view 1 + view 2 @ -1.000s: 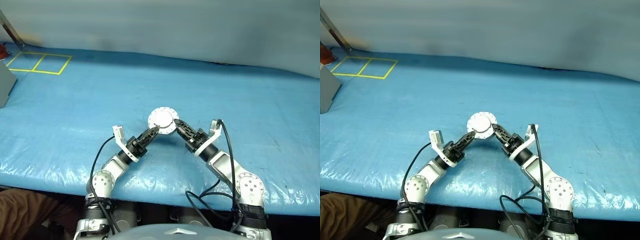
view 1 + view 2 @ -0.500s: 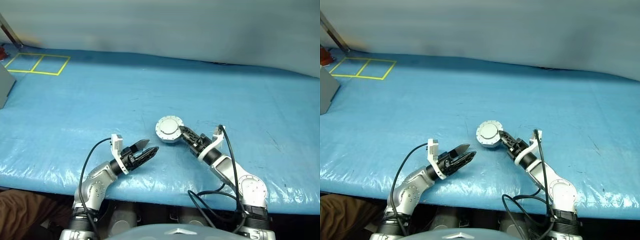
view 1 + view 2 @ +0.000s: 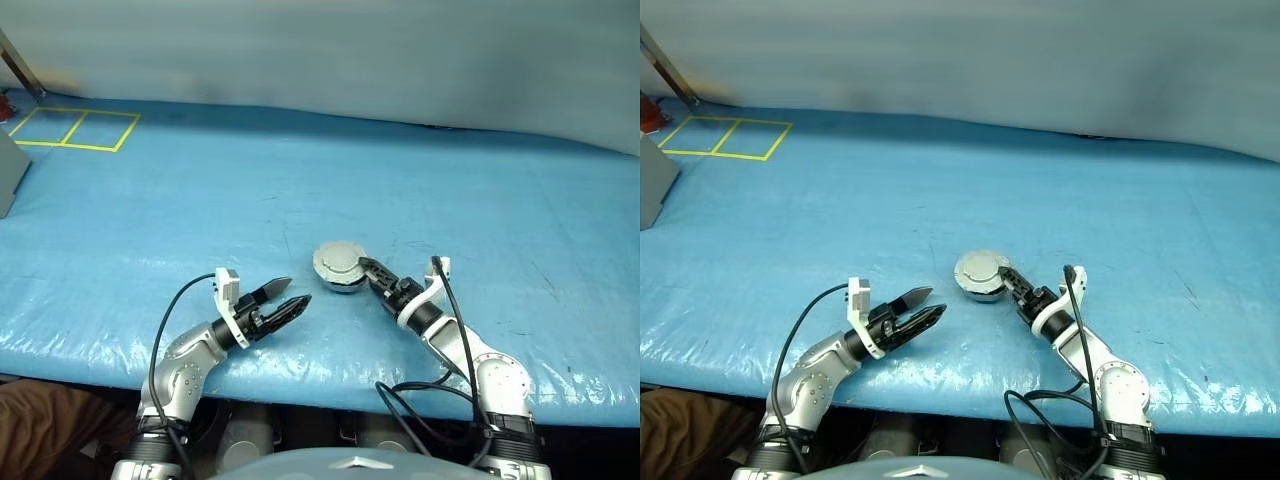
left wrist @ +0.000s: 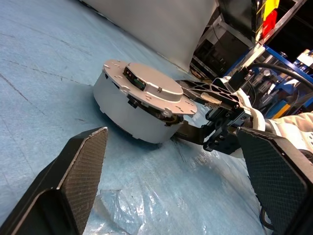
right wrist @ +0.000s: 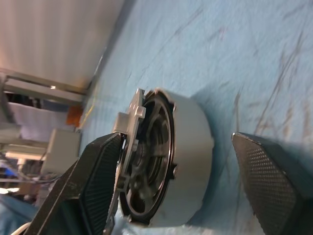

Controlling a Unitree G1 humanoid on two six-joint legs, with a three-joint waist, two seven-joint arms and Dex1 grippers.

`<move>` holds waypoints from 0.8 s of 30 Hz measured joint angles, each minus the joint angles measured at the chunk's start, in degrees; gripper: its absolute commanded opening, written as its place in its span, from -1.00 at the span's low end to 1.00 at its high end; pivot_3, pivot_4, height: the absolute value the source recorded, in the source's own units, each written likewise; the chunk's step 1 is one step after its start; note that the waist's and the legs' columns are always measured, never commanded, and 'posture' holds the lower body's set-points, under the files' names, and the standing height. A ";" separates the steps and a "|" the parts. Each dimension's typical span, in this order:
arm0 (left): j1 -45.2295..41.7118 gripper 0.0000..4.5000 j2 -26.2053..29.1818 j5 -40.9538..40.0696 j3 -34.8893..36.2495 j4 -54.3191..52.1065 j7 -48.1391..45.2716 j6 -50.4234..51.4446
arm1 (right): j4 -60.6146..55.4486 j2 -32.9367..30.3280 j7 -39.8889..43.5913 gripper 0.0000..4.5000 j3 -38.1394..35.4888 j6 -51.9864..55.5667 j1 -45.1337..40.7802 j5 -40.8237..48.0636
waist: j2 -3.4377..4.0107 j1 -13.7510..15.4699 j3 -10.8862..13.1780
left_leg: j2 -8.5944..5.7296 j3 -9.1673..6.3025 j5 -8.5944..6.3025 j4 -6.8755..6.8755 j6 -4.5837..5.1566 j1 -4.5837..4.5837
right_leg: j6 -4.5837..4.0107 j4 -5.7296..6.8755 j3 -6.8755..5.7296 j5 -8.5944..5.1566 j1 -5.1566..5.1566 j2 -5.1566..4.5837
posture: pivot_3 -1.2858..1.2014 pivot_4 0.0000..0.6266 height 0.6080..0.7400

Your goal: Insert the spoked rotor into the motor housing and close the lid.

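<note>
I can see the lid's rim standing off the motor housing beside my right gripper, so next I back that gripper off and grip the lid's raised disc [image 3: 340,254] from above.
The motor housing [image 3: 339,270] stands as a silvery drum on the blue table, with the pale grey lid [image 4: 152,86] lying on top of it. In the right wrist view a dark-rimmed spoked rotor [image 5: 149,171] shows at the housing's upper end, just under the lid's flange. My right gripper [image 3: 371,272] is open, its fingers spread either side of the housing's near-right wall; whether a finger touches it I cannot tell. My left gripper [image 3: 285,298] is open and holds nothing, a short way to the near left of the housing.
Yellow tape squares [image 3: 75,126] mark the far left of the table, and a grey box [image 3: 8,170] stands at the left edge. The table's front edge [image 3: 330,375] runs just below both grippers. A pale wall [image 3: 350,50] backs the table.
The housing, held up between both grippers a second ago, now rests on the table. My right gripper came down with it and is still at its near right side. My left gripper drew back to the near left.
</note>
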 measured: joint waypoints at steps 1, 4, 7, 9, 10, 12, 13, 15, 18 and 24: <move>0.00 1.00 -0.06 0.04 0.00 0.00 -0.01 -0.05 | 0.01 0.03 0.24 0.62 -0.02 -1.77 0.02 -2.45 | 0.00 0.00 0.00 | 0.00 0.01 0.00 0.00 0.00 0.00 | 0.00 0.00 0.00 0.00 0.00 0.00 | 0.03 -0.52 1.00; -0.02 1.00 -0.30 0.35 -0.15 0.06 -0.05 -0.53 | 0.12 -2.00 2.74 0.62 0.79 -7.35 -0.04 -11.03 | 0.00 0.04 0.00 | -0.06 0.05 -0.01 0.00 0.01 -0.02 | 0.00 0.00 0.03 0.00 -0.02 0.01 | 0.03 -0.52 1.00; -0.10 1.00 -0.39 0.47 -0.46 0.36 -0.13 -0.87 | 0.12 -3.65 4.65 0.62 1.13 -10.89 -0.45 -16.90 | 0.00 0.01 0.00 | -0.06 0.08 -0.01 0.00 0.02 0.01 | 0.00 0.00 0.06 0.00 -0.02 0.01 | 0.03 -0.52 1.00; -0.22 1.00 -0.40 0.50 -0.57 0.55 -0.18 -0.92 | -0.02 -4.74 6.60 0.62 2.60 -12.69 -0.59 -20.75 | 0.00 -0.04 0.00 | -0.02 0.09 0.00 0.00 0.01 0.03 | -0.01 0.04 0.08 -0.01 -0.03 0.01 | 0.03 -0.52 1.00; -0.29 1.00 -0.39 0.50 -0.57 0.55 -0.20 -0.95 | -0.28 -5.44 7.72 0.62 3.79 -13.63 -0.60 -22.89 | 0.00 -0.04 0.00 | -0.01 0.09 0.00 0.00 0.00 0.04 | -0.01 0.07 0.08 -0.01 -0.03 0.01 | 0.03 -0.52 1.00; -0.35 1.00 -0.37 0.52 -0.58 0.55 -0.27 -1.02 | -1.39 -7.98 10.26 0.62 7.42 -16.09 -0.62 -28.39 | 0.01 -0.03 0.01 | -0.02 0.12 0.01 0.01 -0.01 0.05 | -0.06 0.13 0.09 -0.04 -0.06 0.01 | 0.03 -0.52 1.00; -0.35 1.00 -0.33 0.54 -0.60 0.55 -0.32 -1.06 | -2.42 -10.14 12.04 0.62 10.04 -17.88 -0.67 -32.18 | 0.01 -0.03 0.01 | -0.02 0.13 0.01 0.01 -0.01 0.05 | -0.07 0.14 0.10 -0.05 -0.07 0.01 | 0.03 -0.52 1.00; -0.37 1.00 -0.13 0.82 -0.75 0.55 -0.48 -1.20 | -3.67 -14.66 15.20 0.62 15.25 -21.66 -1.30 -39.97 | 0.00 -0.04 0.00 | -0.02 0.16 0.01 0.04 0.00 0.06 | -0.08 0.14 0.11 -0.06 -0.07 0.01 | 0.03 -0.52 1.00; -0.37 1.00 0.04 1.83 -1.19 0.55 -0.82 -1.98 | -3.96 -17.29 18.13 0.62 20.71 -26.46 -2.30 -48.67 | -0.02 0.01 0.01 | -0.01 0.14 0.01 0.10 -0.01 0.06 | -0.13 0.18 0.09 -0.09 -0.06 0.00 | 0.03 -0.52 1.00; -0.57 1.00 -0.15 2.26 -1.20 0.55 -1.27 -2.64 | -2.89 -15.14 21.87 0.78 22.09 -28.42 -3.94 -50.34 | -0.06 0.08 0.04 | -0.01 0.13 -0.01 0.30 0.01 0.04 | -0.14 0.33 0.09 -0.10 -0.05 -0.04 | 0.03 -0.52 1.00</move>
